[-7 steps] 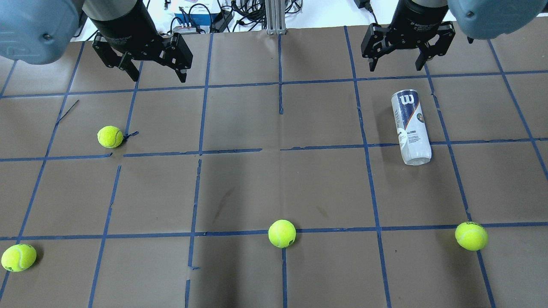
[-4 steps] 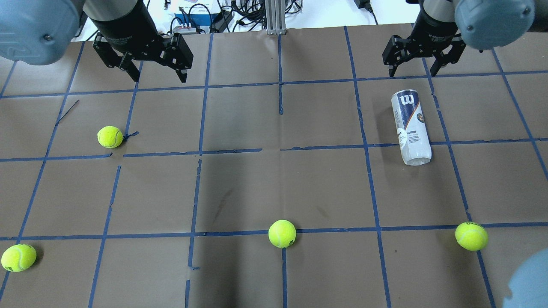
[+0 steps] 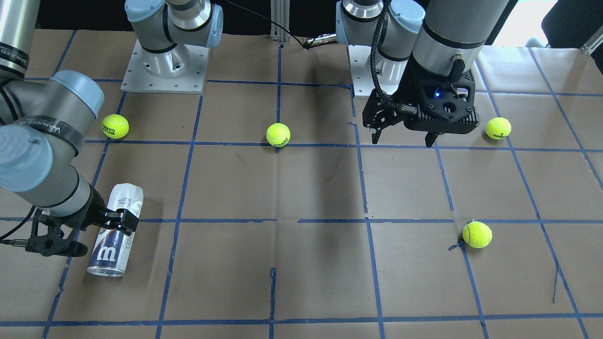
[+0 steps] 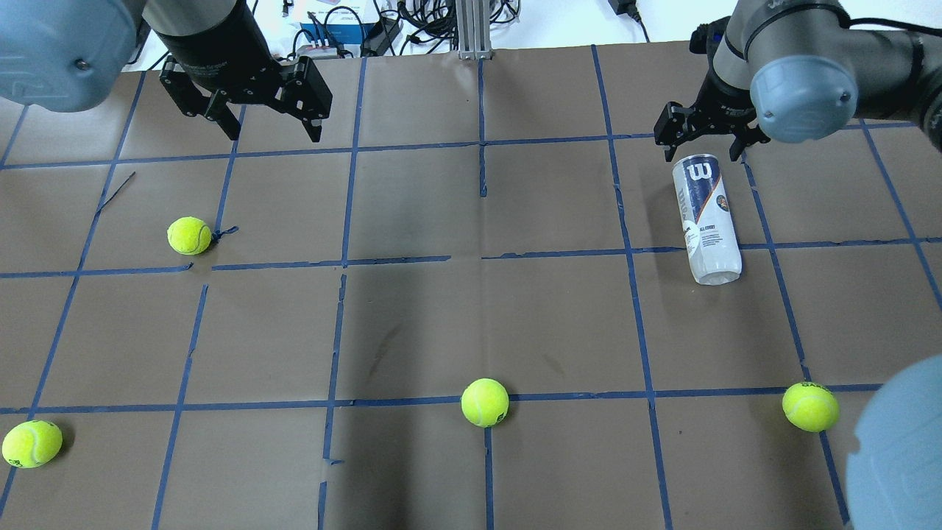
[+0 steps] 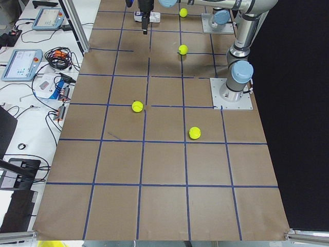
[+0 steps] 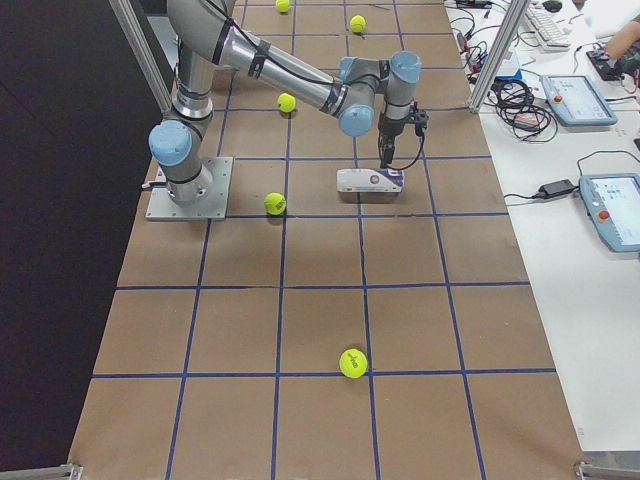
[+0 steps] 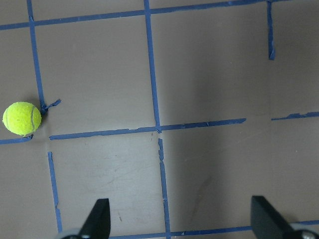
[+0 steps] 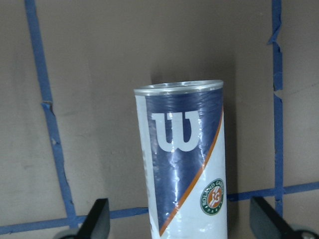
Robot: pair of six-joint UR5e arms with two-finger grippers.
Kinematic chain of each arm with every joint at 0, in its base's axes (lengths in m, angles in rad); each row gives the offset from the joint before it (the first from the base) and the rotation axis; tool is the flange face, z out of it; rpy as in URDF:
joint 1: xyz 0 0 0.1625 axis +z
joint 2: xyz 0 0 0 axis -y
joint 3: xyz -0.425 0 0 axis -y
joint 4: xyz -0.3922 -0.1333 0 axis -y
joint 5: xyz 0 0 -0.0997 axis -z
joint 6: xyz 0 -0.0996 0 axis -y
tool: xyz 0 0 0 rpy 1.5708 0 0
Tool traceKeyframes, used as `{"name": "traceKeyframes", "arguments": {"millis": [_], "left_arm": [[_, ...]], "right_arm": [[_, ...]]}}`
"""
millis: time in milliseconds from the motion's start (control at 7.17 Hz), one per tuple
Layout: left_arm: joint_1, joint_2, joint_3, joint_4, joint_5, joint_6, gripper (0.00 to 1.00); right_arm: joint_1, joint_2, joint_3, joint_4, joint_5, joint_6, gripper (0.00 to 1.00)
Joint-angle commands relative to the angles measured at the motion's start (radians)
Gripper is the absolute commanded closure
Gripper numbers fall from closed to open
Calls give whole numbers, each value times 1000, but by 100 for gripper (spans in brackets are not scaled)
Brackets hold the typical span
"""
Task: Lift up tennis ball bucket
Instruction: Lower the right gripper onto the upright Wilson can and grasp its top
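Note:
The middle of the tennis ball bucket point(image 3: 119, 235) point(image 8: 193, 199), at its round logo, beyond the white W from the silver rim, will be gripped by my right gripper.
The tennis ball bucket point(image 4: 705, 221) lies on its side on the brown table, right of centre, with its silver rim toward the far edge. It also shows in the front view point(image 3: 109, 254), the right side view point(image 6: 368, 180) and the right wrist view point(image 8: 184, 164). My right gripper point(image 4: 700, 153) is open and hovers over the bucket's rim end, jaws either side of it and not touching it point(image 3: 96, 234) point(image 8: 180, 221). My left gripper point(image 4: 274, 135) is open and empty, high over the far left of the table point(image 3: 403, 141) point(image 7: 182, 219).
Several yellow-green tennis balls lie loose: one at the left point(image 4: 189, 235), one front centre point(image 4: 484, 402), one front right point(image 4: 810, 406), one front left corner point(image 4: 32, 443). Cables and devices point(image 4: 346, 29) lie beyond the table's far edge. The arm bases point(image 3: 165, 66) stand at the robot's side.
My right gripper has come down and toward the bucket's rim end, still open. The left gripper, the bucket and the balls have not moved.

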Motion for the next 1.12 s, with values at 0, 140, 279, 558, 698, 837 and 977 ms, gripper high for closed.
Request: {"name": "traceKeyframes", "arguments": {"millis": [0, 140, 279, 558, 698, 837, 977], "left_arm": [[0, 1, 0, 0, 0, 0, 0], [0, 1, -3, 0, 0, 0, 0], [0, 1, -3, -2, 1, 0, 0], [0, 1, -3, 0, 0, 1, 0], [0, 1, -3, 0, 0, 1, 0], [0, 1, -3, 0, 0, 1, 0], [0, 1, -3, 0, 0, 0, 0]], "right_arm": [[-8, 45, 30, -27, -39, -3, 0], [-8, 54, 32, -50, -39, 1, 0], [-8, 56, 33, -51, -32, 1, 0], [-8, 69, 46, -49, -31, -3, 0], [-8, 69, 67, -51, -28, -3, 1], [-8, 71, 81, -51, -30, -5, 2], [-8, 71, 89, -52, -34, -6, 3]]}}
